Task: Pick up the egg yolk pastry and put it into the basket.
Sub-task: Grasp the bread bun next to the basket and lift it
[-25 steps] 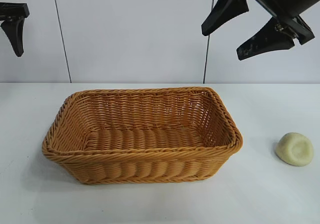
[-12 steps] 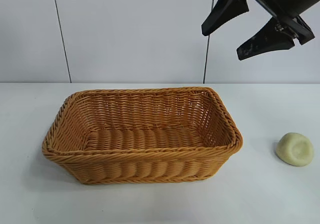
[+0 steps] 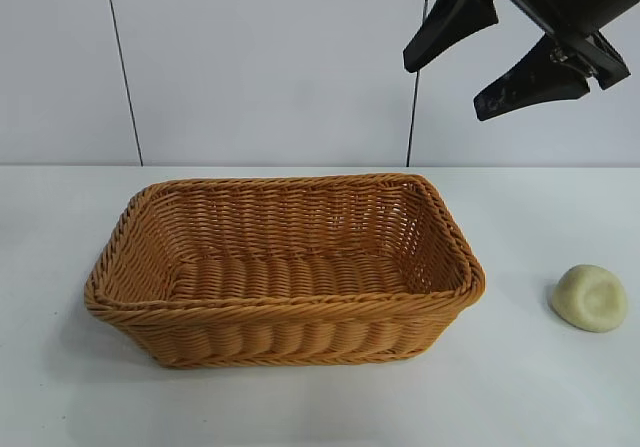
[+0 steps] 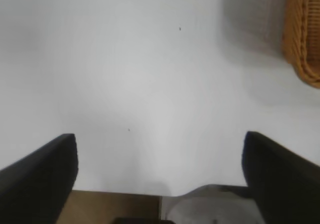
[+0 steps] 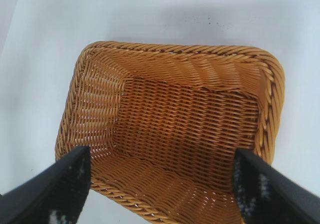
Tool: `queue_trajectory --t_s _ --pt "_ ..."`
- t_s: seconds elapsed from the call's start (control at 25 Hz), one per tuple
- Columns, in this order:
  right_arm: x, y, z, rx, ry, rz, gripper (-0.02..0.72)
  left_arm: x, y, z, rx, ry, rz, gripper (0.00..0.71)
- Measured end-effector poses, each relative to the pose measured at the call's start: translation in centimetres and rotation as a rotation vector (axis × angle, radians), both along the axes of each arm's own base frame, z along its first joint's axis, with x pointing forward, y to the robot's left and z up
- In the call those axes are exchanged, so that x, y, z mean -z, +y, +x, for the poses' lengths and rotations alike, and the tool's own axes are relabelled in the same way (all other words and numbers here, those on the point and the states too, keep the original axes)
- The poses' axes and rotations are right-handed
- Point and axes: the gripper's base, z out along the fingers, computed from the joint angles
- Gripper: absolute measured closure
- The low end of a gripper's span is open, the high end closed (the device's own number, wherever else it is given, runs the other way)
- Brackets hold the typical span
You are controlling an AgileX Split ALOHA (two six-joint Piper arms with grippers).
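Observation:
My right gripper is to go next to the middle of the egg yolk pastry (image 3: pixel 590 295) beside the wicker basket and close there.
The egg yolk pastry (image 3: pixel 589 298), a small pale yellow dome with a shallow dent, lies on the white table to the right of the basket, apart from it. The orange-tan wicker basket (image 3: pixel 285 310) stands in the middle of the table with nothing in it. My right gripper (image 3: pixel 448 87) hangs open and empty high above the basket's right end, up and to the left of the pastry. The right wrist view looks down into the basket (image 5: pixel 175 48) between the open fingers (image 5: pixel 60 184). My left gripper (image 4: pixel 160 151) is open and empty over bare table; a basket corner (image 4: pixel 302 38) shows there.
The white table (image 3: pixel 540 397) runs on all sides of the basket. A pale wall with dark vertical seams (image 3: pixel 122 67) stands behind. In the left wrist view the table's edge and brown floor (image 4: pixel 115 206) show below the gripper.
The left gripper, seen at the exterior view's top left one second ago, has left that view. The right gripper has barely moved. Basket and pastry are unmoved.

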Motion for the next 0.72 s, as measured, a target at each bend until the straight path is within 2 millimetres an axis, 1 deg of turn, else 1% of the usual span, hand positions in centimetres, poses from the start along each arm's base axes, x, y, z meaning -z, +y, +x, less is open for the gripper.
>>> queue_trajectory --t_s 0.08,0.12,0.24,0.48,0.6,0.72 --pt "0.0 0.0 0.0 0.0 0.0 0.0 0.141 0.9 0.0 -1.5 0.0 -0.065 0.0 0.067" --pt "0.0 0.0 0.0 0.0 0.0 0.0 0.141 1.0 0.0 -2.1 0.001 -0.095 0.0 0.067" --pt "0.0 0.0 0.0 -0.001 0.001 -0.001 0.141 0.5 0.0 -3.9 0.008 -0.231 0.005 0.067" --pt "0.2 -0.1 -0.2 -0.023 0.01 -0.025 0.141 0.0 0.0 -6.8 0.008 -0.429 0.007 0.067" --pt "0.3 -0.2 -0.3 -0.029 0.019 -0.047 0.141 0.0 0.0 -7.9 0.009 -0.502 0.008 0.067" --pt "0.0 -0.6 -0.1 -0.023 0.027 -0.102 0.141 0.0 0.0 -8.2 0.009 -0.519 0.008 0.067"
